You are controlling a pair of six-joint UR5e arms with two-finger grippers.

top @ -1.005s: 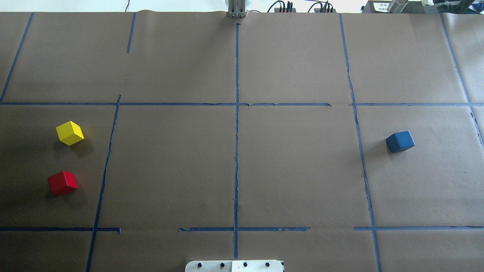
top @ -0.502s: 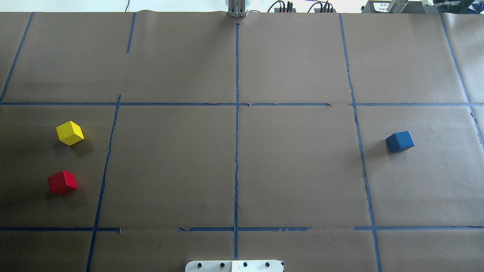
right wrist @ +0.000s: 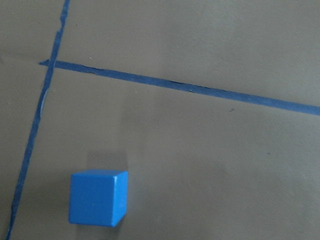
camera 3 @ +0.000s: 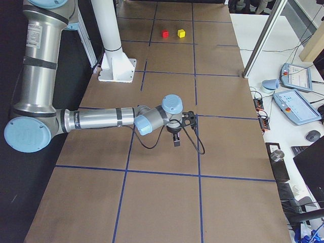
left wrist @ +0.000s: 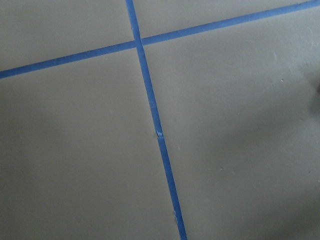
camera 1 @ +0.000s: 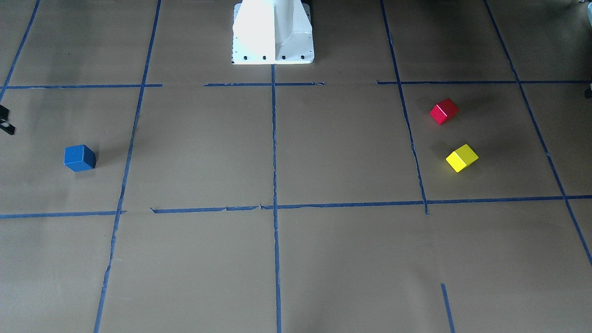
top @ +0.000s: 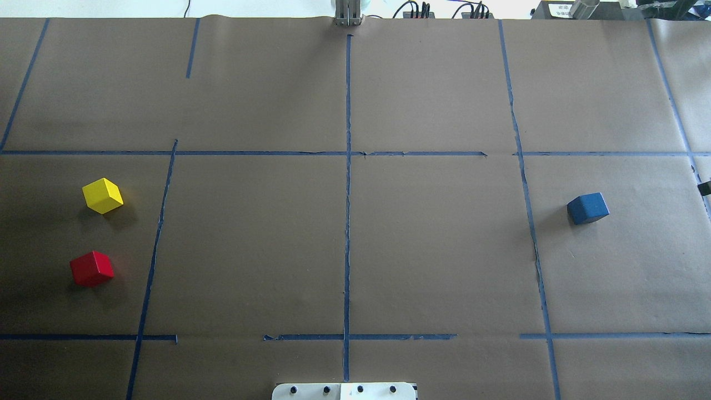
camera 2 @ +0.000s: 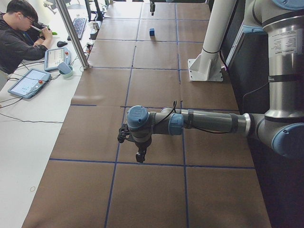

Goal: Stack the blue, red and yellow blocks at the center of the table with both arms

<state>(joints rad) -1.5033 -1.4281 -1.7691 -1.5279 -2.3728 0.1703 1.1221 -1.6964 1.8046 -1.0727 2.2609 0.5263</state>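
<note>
The fingers of my right gripper should close on the opposite sides of the blue block (camera 1: pixel 80 157) (right wrist: pixel 98 197), one of them on the side that faces the nearest long tape line.
The yellow block (top: pixel 103 195) and the red block (top: pixel 91 269) lie apart on the table (top: pixel 433 250) at its left side. The blue block (top: pixel 587 208) lies alone at the right and shows low in the right wrist view (right wrist: pixel 97 197). My right gripper (camera 3: pixel 175 140) hangs above the table's right end, only a dark sliver (top: pixel 704 188) in the overhead view. My left gripper (camera 2: pixel 139 156) hangs beyond the left end, over bare paper and a tape cross (left wrist: pixel 140 42). Neither holds a block. I cannot tell whether either is open or shut.
The white pedestal (camera 1: pixel 273 32) stands at the robot's side of the table, on the centre line. A person (camera 2: pixel 19 38) sits at a white desk with tablets (camera 2: pixel 28 81) beyond the far edge. A metal post (camera 2: pixel 71 33) rises there.
A dark sliver of my right gripper has come into the overhead view at the right edge. The three blocks have not moved.
</note>
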